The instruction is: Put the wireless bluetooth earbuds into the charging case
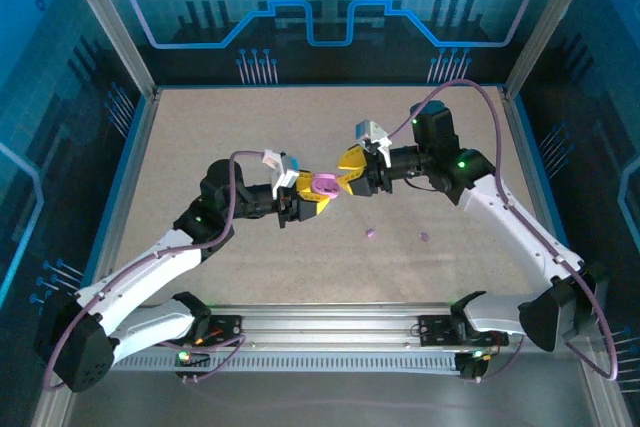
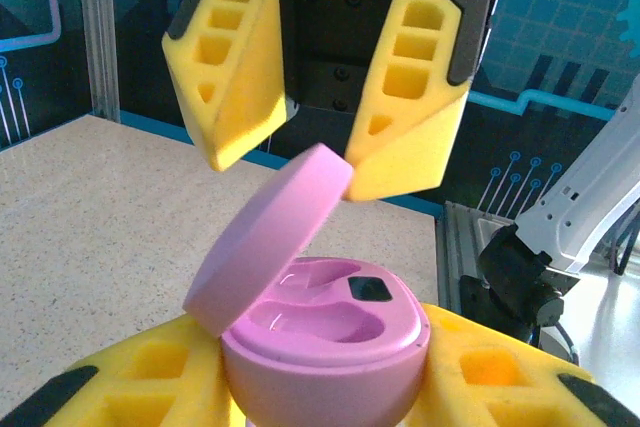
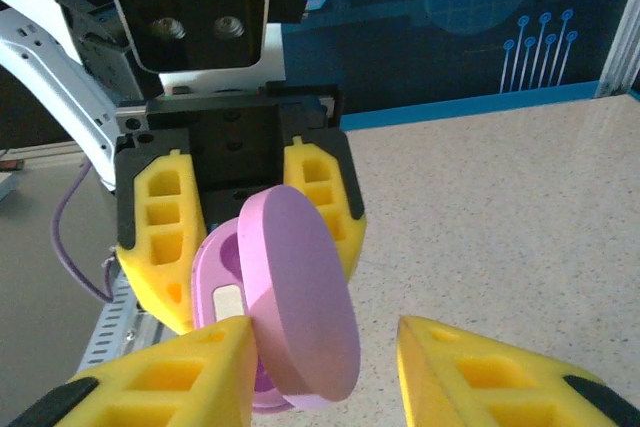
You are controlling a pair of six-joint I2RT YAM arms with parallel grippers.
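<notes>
The charging case's half-raised lid meets my left gripper's finger, so my left gripper needs to ease open and retake the case's base (image 2: 325,377) while my right gripper pushes the lid back.
My left gripper (image 1: 314,199) is shut on the base of a light purple charging case (image 2: 330,352), holding it above the table. The case's lid (image 2: 262,239) stands half raised, and both inner wells are empty. My right gripper (image 1: 346,175) faces it from the right, open. One of its yellow fingers (image 3: 205,367) touches the lid's edge (image 3: 300,287); the other finger stands well apart. Two tiny light purple earbuds (image 1: 370,233) (image 1: 424,237) lie on the table in front of the right arm.
The speckled tabletop (image 1: 250,137) is walled by blue panels and aluminium posts. A metal rail (image 1: 330,322) with both arm bases runs along the near edge.
</notes>
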